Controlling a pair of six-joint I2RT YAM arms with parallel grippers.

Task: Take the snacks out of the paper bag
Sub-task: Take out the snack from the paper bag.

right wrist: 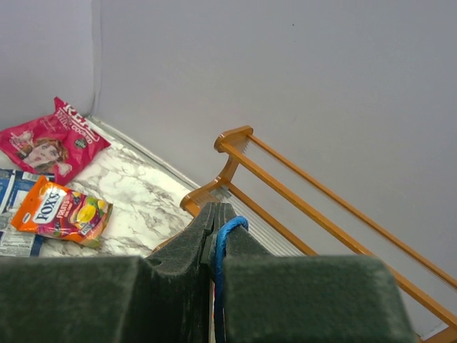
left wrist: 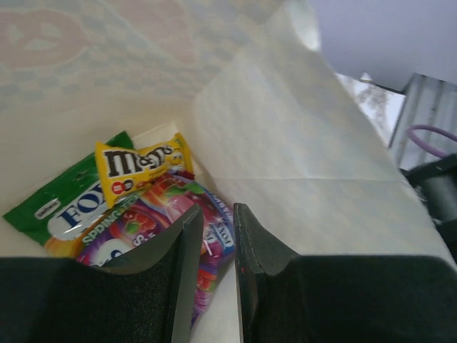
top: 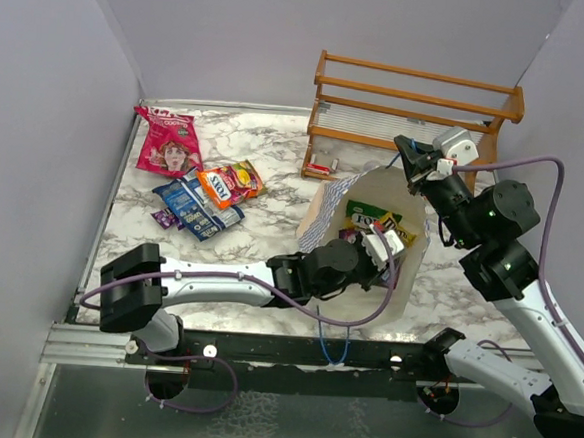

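Observation:
Next, my left gripper opens, reaches deeper into the bag and takes the yellow one [left wrist: 143, 167] first, because the yellow packet lies over the far end of the purple packet.
The paper bag [top: 317, 216] stands open in the middle of the table, and my right gripper [top: 409, 157] holds its far rim up. In the right wrist view that gripper [right wrist: 218, 211] is shut on the bag's blue cord handle [right wrist: 227, 232]. My left gripper [top: 385, 244] reaches inside the bag. Its jaws [left wrist: 216, 214] are part open above a purple snack packet [left wrist: 153, 214]. A yellow packet [left wrist: 139, 164] and a green packet [left wrist: 64, 204] lie beside it on the bag's bottom. Other snacks lie on the table at the left: a pink-red bag [top: 172, 142], an orange packet [top: 229, 183] and blue packets [top: 197, 209].
A wooden rack [top: 416, 97] stands at the back right, just behind the bag and the right gripper. Grey walls close off the marble table [top: 267, 147] at the left, back and right. A small purple packet [top: 164, 217] lies by the blue ones.

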